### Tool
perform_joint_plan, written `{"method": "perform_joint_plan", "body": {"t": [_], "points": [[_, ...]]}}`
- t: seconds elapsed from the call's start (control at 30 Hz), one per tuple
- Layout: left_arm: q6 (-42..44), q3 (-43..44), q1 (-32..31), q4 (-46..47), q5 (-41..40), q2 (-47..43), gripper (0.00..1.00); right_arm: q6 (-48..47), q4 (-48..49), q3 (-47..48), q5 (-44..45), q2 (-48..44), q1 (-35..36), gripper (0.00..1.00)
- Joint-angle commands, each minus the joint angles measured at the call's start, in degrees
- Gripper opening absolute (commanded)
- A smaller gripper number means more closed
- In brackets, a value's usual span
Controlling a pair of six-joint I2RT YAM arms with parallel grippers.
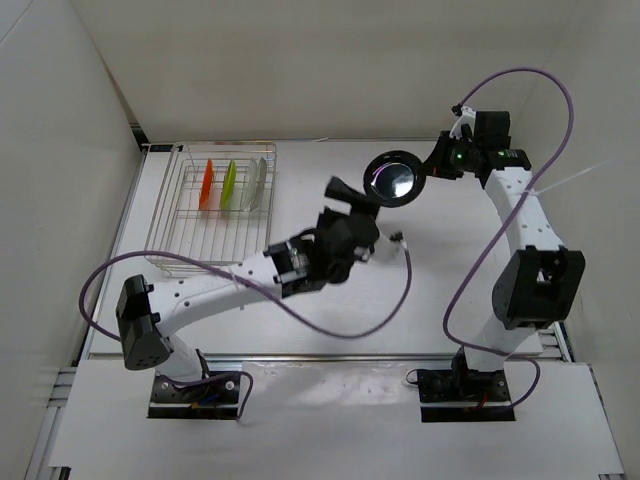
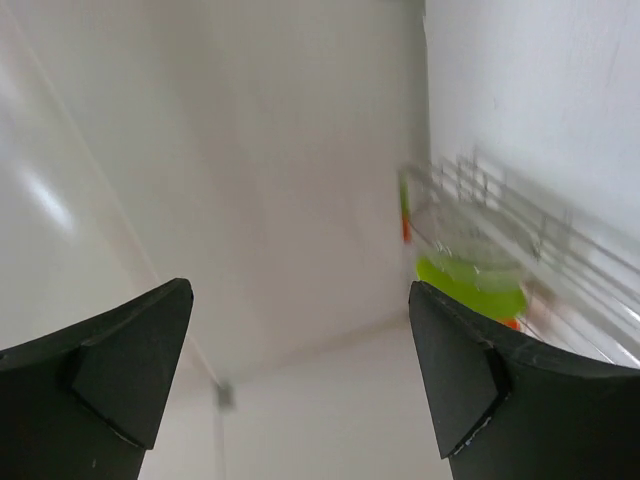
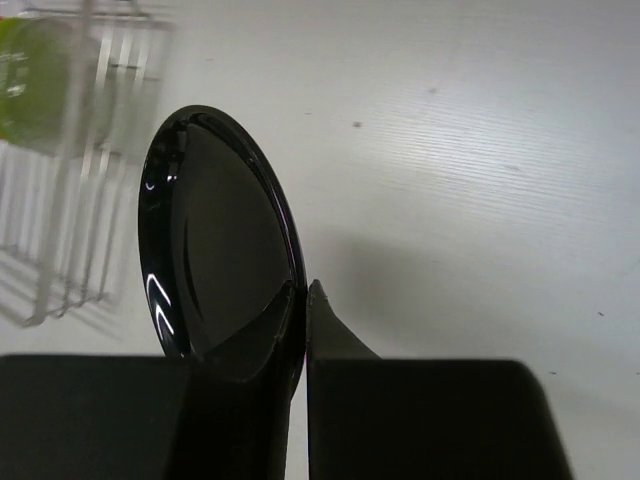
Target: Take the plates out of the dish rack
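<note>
Next, my right gripper lets go of the black plate on the bare table (image 1: 404, 189) close to the back wall, away from the dish rack.
The silver wire dish rack (image 1: 190, 240) stands at the far left. In it the orange plate (image 1: 206, 184), the lime green plate (image 1: 229, 184) and the clear plate (image 1: 260, 183) stand on edge. My right gripper (image 1: 430, 166) is shut on the rim of the black plate (image 1: 391, 178) and holds it tilted above the table, right of the rack. In the right wrist view the fingers (image 3: 303, 300) pinch the black plate (image 3: 215, 250). My left gripper (image 1: 352, 197) is open and empty, just left of the black plate. In its wrist view (image 2: 300, 370) the green plate (image 2: 470, 282) shows blurred.
White walls close the table at the back and left. A purple cable (image 1: 330, 325) loops over the table in front of the left arm. The rack (image 3: 60, 200) shows blurred at the left of the right wrist view, and at the right of the left wrist view (image 2: 570, 245).
</note>
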Motion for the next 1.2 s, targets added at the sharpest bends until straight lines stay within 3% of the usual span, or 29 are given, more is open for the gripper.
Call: {"method": "perform_joint_plan", "body": {"t": [0.0,0.17,0.23,0.3,0.4,0.63,0.93,1.17], "points": [[-8.68,11.65,9.54,-4.85,-4.25,1.94,1.0,0.97,6.48,1.28,4.46,4.3,-1.19,0.0],[-27.15,32.25,27.88,-23.46,-1.54,10.46,1.0,0.44,9.2,3.03,6.58,11.76,-2.42,0.0],[-35.92,38.05,32.66,-28.59,1.89,13.72,1.0,0.44,10.0,3.56,7.72,13.79,-2.94,0.0],[-40.96,38.08,38.29,-31.85,6.89,13.73,1.0,0.44,10.7,3.57,7.72,16.61,-3.65,0.0],[-49.22,31.6,43.22,-29.07,14.18,10.06,1.0,0.44,11.22,4.97,8.5,19.95,-4.17,0.0],[-59.0,14.29,49.12,-24.92,29.56,4.24,1.0,-1.49,6.84,14.72,13.16,29.88,-4.17,0.0],[-61.2,5.65,51.31,-17.63,32.66,0.64,1.0,-2.02,4.02,22.46,15.81,37.18,-5.23,0.01],[-62.34,3.89,52.54,-15.51,33.19,0.1,1.0,-1.49,0.77,23.87,13.87,38.59,-5.23,0.27]]}}
